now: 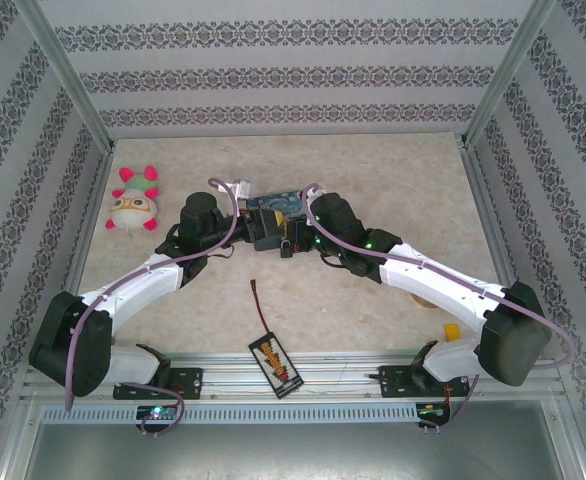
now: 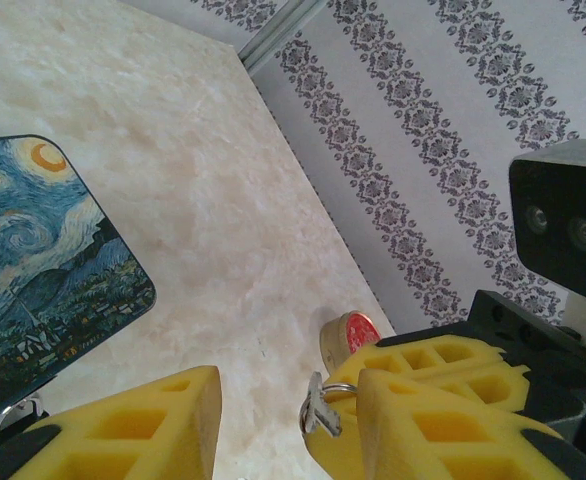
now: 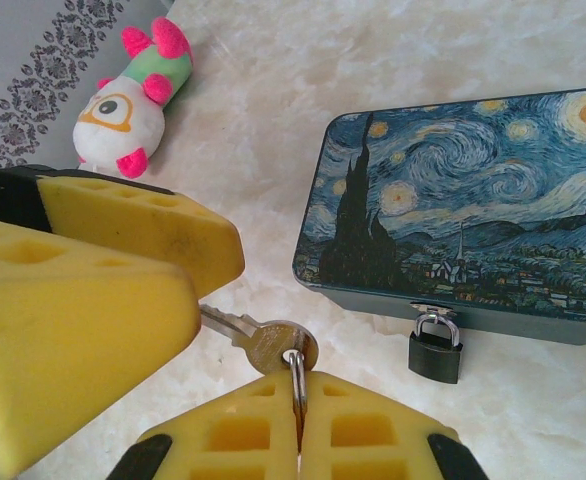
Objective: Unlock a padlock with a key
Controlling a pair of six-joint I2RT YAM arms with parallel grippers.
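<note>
My right gripper holds the key only by its ring. My left gripper will hold the key's blade while my right gripper takes the key's head (image 3: 271, 347).
The silvery key (image 3: 273, 343) hangs by its ring from my right gripper (image 3: 300, 378), whose yellow fingers are shut on the ring. The key's blade points left into the gap of my left gripper (image 3: 213, 300). In the left wrist view the key (image 2: 318, 410) stands edge-on between the left gripper's (image 2: 288, 390) fingers, close to the right one, with the jaws apart. The small dark padlock (image 3: 435, 345) hangs shut by its silver shackle from the hasp of the starry-night tin (image 3: 463, 200), to the right of the key. Both grippers meet in front of the tin (image 1: 273, 205).
A pink, green and white plush toy (image 1: 133, 205) lies at the back left. A flat black pack with an orange label (image 1: 276, 362) and a red wire lies near the front edge. A small round red-faced thing (image 2: 358, 330) sits by the right wall. Patterned walls enclose the table.
</note>
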